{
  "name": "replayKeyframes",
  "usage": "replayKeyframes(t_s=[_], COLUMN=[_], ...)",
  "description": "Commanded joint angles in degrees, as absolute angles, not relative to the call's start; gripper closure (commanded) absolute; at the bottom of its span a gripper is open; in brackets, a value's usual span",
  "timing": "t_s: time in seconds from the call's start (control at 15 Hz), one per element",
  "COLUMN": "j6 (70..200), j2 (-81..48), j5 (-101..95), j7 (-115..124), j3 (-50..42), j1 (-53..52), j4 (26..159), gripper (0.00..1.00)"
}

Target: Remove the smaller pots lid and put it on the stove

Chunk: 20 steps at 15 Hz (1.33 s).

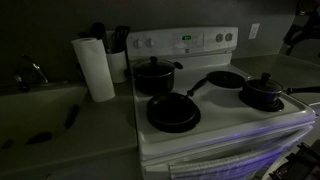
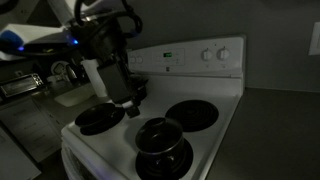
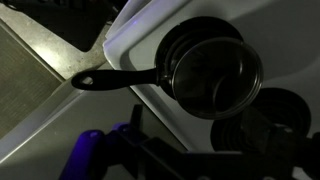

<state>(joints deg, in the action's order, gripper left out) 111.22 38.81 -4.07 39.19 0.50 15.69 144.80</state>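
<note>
The knob of the lid (image 1: 265, 76) (image 3: 224, 87) on the smaller pot is next for my gripper to go to and close on.
The smaller pot (image 1: 262, 92) is short and black and stands at the front right of the white stove (image 1: 230, 125). The lid (image 1: 264, 84), with its dark knob, sits on it. In an exterior view the pot (image 2: 163, 145) with its pale-rimmed lid (image 2: 164, 133) is nearest the camera. My gripper (image 2: 126, 97) hangs up and to the left of it, apart from it. In the wrist view the pot (image 3: 210, 65), its long handle (image 3: 115, 80) and the see-through lid (image 3: 215, 70) lie ahead of my gripper (image 3: 185, 118), which looks open and empty.
A taller black pot (image 1: 153, 75) stands at the back left. A flat black pan sits at the front left (image 1: 173, 112). A paper towel roll (image 1: 97, 68) stands on the counter (image 1: 60, 130) beside the stove. The scene is very dark.
</note>
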Motion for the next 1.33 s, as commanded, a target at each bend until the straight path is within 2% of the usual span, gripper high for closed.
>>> replayKeyframes(t_s=[0.0,0.53,1.0,1.27], j6=[117.4,126.1,124.4,125.0], j2=[33.1,25.3,22.2,20.3], j5=[-2.4,-0.8,3.0,3.8], j7=[48.6,68.0,51.3,48.3], j3=[1.1,-0.5,-7.4,-6.9], j1=[18.1,17.0,14.2,14.3], j4=[144.5,144.4,143.6,141.9], gripper=[0.00,0.00,0.00,0.00])
